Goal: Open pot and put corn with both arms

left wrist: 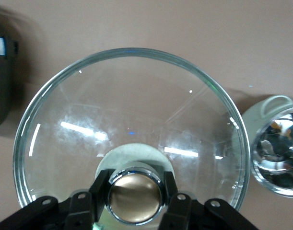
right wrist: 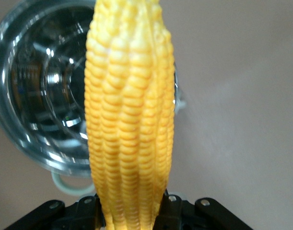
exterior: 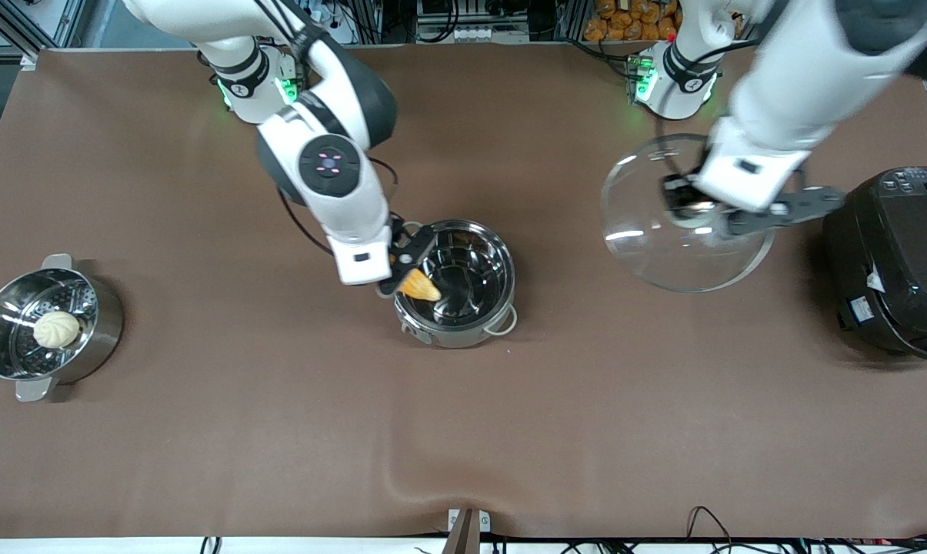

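My right gripper should drop the yellow corn on the bottom of the open shiny steel pot (exterior: pixel 458 298) (right wrist: pixel 92 77).
The shiny steel pot (exterior: pixel 463 292) stands open at the table's middle; it also shows in the right wrist view (right wrist: pixel 41 96) and the left wrist view (left wrist: pixel 280 153). My right gripper (exterior: pixel 401 265) is shut on the yellow corn (exterior: pixel 419 288), holding it over the pot's rim at the right arm's side; the cob fills the right wrist view (right wrist: pixel 129 110). My left gripper (exterior: pixel 682 206) is shut on the metal knob (left wrist: pixel 135 195) of the round glass lid (exterior: pixel 682 219), held above the table toward the left arm's end; the lid also fills the left wrist view (left wrist: pixel 132 124).
A steel steamer pot (exterior: pixel 86 338) with a pale bun (exterior: pixel 56 328) stands at the right arm's end. A big black electric cooker (exterior: pixel 894 261) stands at the left arm's end, close beside the lid.
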### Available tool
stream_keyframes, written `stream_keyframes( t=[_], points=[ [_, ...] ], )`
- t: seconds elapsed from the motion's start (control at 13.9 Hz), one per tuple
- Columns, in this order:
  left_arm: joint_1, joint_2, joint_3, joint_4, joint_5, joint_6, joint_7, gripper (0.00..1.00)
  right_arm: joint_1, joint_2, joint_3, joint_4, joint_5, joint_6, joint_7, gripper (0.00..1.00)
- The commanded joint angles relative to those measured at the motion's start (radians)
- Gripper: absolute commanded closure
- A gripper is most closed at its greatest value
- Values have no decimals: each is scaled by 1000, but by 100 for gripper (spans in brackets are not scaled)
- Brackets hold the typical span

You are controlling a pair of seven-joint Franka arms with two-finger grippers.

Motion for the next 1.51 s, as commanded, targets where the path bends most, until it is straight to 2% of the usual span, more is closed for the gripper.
stream_keyframes(
  t=[0.0, 0.29, 0.43, 0.58, 0.72, 0.79, 0.86, 0.94, 1.01, 1.3, 1.44],
  points=[
    [132, -76, -13, -56, -20, -20, 177, 100, 48, 75, -5, 58, -66, 54, 93, 100],
    [244, -122, -11, -127, -7, -14, 362, 100, 68, 101, -5, 47, -70, 125, 228, 100],
    [317, -124, -13, -130, -11, -10, 484, 100, 83, 109, -5, 38, -70, 125, 278, 100],
    [347, -124, -13, -149, -11, -5, 526, 100, 95, 120, -7, 37, -70, 127, 287, 100],
    [376, -130, -13, -187, -11, 27, 567, 100, 109, 128, -8, 23, -93, 131, 308, 88],
    [385, -138, -11, -207, -11, 49, 594, 100, 111, 134, -8, 12, -125, 131, 328, 73],
    [399, -144, -11, -225, -11, 65, 614, 100, 111, 134, -8, 1, -147, 131, 344, 51],
    [410, -156, -13, -245, -11, 79, 629, 100, 114, 134, -8, -9, -150, 142, 347, 13],
    [416, -176, -11, -276, -11, 104, 650, 100, 115, 134, -8, -17, -150, 153, 347, 0],
    [436, -231, -11, -363, -11, 170, 684, 100, 108, 120, -8, -17, -150, 136, 347, 0],
    [439, -260, -7, -405, -9, 196, 684, 100, 85, 80, -7, -14, -147, 84, 348, 0]
  ],
)
